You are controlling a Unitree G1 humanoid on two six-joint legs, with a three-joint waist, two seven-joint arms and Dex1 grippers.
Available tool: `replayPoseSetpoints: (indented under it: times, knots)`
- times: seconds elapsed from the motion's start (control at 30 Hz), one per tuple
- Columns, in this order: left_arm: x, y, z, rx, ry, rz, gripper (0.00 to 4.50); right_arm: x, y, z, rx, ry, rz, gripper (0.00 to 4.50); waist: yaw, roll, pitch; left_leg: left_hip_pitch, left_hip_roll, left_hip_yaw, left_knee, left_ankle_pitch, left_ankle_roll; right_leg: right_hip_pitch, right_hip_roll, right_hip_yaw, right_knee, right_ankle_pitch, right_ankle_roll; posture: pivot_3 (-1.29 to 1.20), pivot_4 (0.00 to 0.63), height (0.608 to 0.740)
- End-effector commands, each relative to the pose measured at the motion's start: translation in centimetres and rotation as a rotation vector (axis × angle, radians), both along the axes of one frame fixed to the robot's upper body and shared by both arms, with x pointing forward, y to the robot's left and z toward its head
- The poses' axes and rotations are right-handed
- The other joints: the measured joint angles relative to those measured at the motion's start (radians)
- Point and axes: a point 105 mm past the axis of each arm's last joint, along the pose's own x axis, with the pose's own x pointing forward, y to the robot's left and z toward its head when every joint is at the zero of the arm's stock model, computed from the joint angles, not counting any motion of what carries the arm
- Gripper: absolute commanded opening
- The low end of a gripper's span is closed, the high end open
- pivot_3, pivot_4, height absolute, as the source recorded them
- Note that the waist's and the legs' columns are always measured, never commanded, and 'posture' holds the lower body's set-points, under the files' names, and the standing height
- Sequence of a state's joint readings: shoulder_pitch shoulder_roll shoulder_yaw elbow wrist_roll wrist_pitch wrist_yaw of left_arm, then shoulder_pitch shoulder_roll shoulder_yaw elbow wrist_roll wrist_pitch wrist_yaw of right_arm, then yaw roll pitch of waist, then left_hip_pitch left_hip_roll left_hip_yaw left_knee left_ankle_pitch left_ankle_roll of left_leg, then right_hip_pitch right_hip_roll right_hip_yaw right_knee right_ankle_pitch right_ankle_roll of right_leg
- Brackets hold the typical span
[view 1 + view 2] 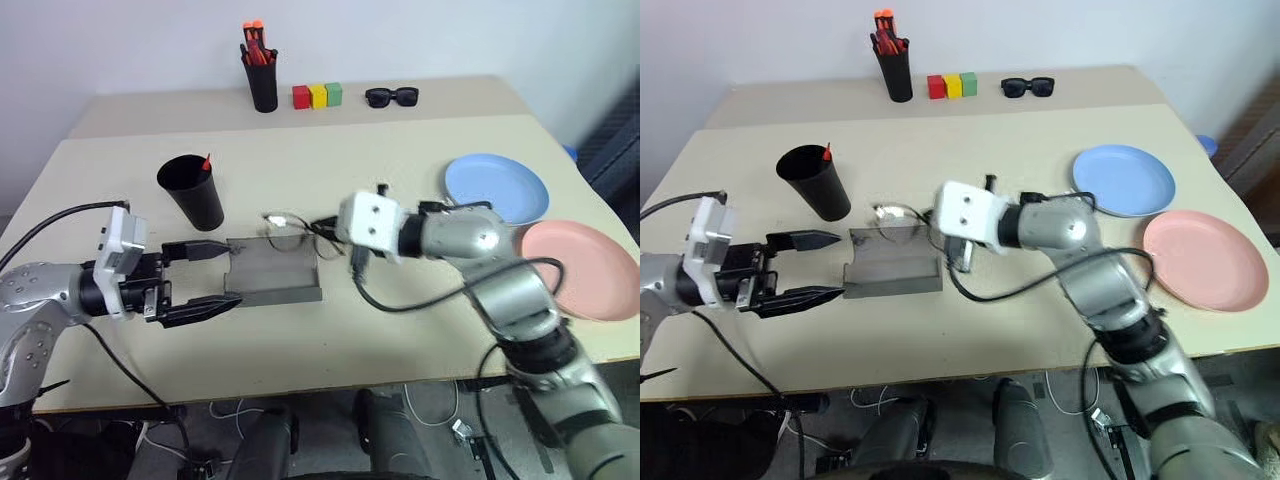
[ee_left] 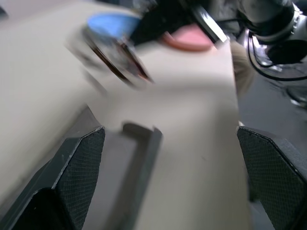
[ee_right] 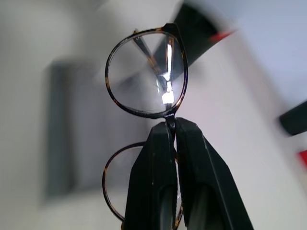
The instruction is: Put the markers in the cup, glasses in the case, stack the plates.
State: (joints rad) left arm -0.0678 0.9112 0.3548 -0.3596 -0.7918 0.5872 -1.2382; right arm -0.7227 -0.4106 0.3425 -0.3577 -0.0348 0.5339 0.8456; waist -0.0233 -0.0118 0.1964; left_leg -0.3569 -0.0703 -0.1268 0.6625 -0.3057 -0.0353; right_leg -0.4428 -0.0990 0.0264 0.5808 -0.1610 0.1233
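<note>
The robot's right gripper will set the glasses down inside the open grey case, lengthwise [image 1: 277, 284] [image 3: 86, 129] along its near side.
My right gripper [image 3: 171, 125] is shut on the bridge of the glasses [image 3: 146, 74], thin dark-rimmed spectacles with round clear lenses. It holds them in the air just past the far edge of the case [image 1: 272, 272]. The grey case lies open on the table. My left gripper [image 1: 231, 276] stands open beside the case's left end, with one finger on either side of that end. The black cup [image 1: 192, 192] stands behind it, and a red marker tip [image 1: 207, 160] pokes out of it. The light blue plate [image 1: 497, 187] and the pink plate [image 1: 583, 268] lie side by side at the right.
A tall black pen pot [image 1: 263, 82] with orange-capped pens stands at the back of the table. Red, yellow and green blocks [image 1: 317, 95] and black sunglasses [image 1: 391, 96] lie beside it. The pink plate sits close to the table's right edge.
</note>
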Motion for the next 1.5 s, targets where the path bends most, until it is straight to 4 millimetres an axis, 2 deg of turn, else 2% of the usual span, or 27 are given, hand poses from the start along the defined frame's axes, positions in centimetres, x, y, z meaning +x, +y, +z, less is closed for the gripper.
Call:
replayPoseSetpoints:
  times: [0.03, 0.2, 0.3, 0.4, 0.53, 1.0, 1.17, 1.27, 1.37, 1.5]
  knots:
    - [-1.1, 0.7, 0.9, 0.013, 0.018, -0.001, 4.5, 0.2, 2.2, 0.0, 0.074, 0.017, 0.014, 0.04, 0.002, 0.0, 0.0, 0.0, 0.0, -0.001, 0.0, 0.0, 0.0, 0.0, 0.0, 0.0, 0.0, 0.0, 0.0, 0.0, 0.15, 0.74]
    - [-2.0, 1.3, 0.9, 0.012, 0.063, 0.022, 4.5, 0.3, 3.9, -1.8, 0.082, 0.054, 0.035, 0.04, 0.006, 0.0, 0.0, -0.001, 0.0, -0.001, -0.001, 0.0, 0.0, -0.001, 0.0, 0.0, 0.0, 0.0, 0.0, 0.0, 0.15, 0.74]
    - [-1.9, 1.7, 1.1, 0.011, 0.033, 0.05, 4.5, 0.7, 4.5, -3.6, 0.057, 0.085, 0.02, 0.04, 0.003, 0.0, 0.0, 0.0, 0.0, -0.001, -0.001, 0.0, -0.001, -0.001, 0.0, 0.0, 0.001, 0.0, 0.0, 0.0, 0.15, 0.74]
    - [-1.9, 1.9, 1.2, 0.007, 0.006, 0.067, 4.5, 0.9, 4.2, -5.8, -0.005, 0.123, -0.004, 0.04, 0.001, 0.0, 0.0, 0.0, 0.0, -0.001, -0.001, 0.0, -0.001, -0.001, 0.001, 0.0, 0.002, 0.0, -0.001, 0.0, 0.15, 0.74]
    - [-1.9, 2.0, 1.1, 0.012, -0.003, 0.075, 4.5, 0.7, 4.0, -7.5, -0.044, 0.173, -0.014, 0.04, 0.001, 0.0, 0.0, 0.0, 0.0, -0.001, -0.001, 0.0, -0.001, -0.001, 0.001, 0.0, 0.002, 0.0, -0.001, 0.0, 0.15, 0.74]
    - [-1.0, 1.6, 1.4, 0.01, -0.048, 0.072, 4.5, -0.3, 2.8, -9.2, -0.182, 0.203, 0.028, 0.04, 0.002, 0.0, 0.0, 0.0, 0.0, -0.001, -0.001, 0.0, -0.001, -0.001, 0.001, 0.0, 0.002, 0.0, -0.001, 0.0, 0.15, 0.74]
    - [-0.7, 1.4, 1.5, 0.013, -0.058, 0.069, 4.5, -0.3, 2.7, -8.7, -0.167, 0.193, 0.024, 0.04, 0.002, 0.0, 0.0, 0.0, 0.0, -0.001, -0.001, 0.0, -0.001, -0.001, 0.001, 0.0, 0.002, 0.0, -0.001, 0.0, 0.15, 0.74]
    - [-0.6, 1.2, 1.4, 0.015, -0.061, 0.064, 4.5, -0.2, 2.8, -8.4, -0.139, 0.225, 0.02, 0.98, 0.003, 0.0, 0.0, 0.0, 0.0, -0.001, -0.001, 0.0, -0.001, -0.001, 0.001, 0.0, 0.002, 0.0, -0.001, 0.0, 0.15, 0.74]
    - [-0.4, 1.1, 1.6, 0.01, -0.066, 0.061, 4.5, 0.0, 2.8, -8.2, -0.137, 0.185, 0.001, 2.45, 0.002, 0.0, 0.0, 0.0, 0.0, -0.001, -0.001, 0.0, -0.001, -0.001, 0.001, 0.0, 0.002, 0.0, -0.001, 0.0, 0.15, 0.74]
    - [0.2, 1.2, 1.9, 0.003, -0.098, 0.071, 4.5, 0.9, 2.7, -6.2, -0.073, 0.103, -0.026, 4.45, 0.003, 0.0, 0.0, 0.0, 0.0, -0.001, -0.001, 0.0, -0.001, -0.001, 0.001, 0.0, 0.002, 0.0, -0.001, 0.0, 0.15, 0.74]
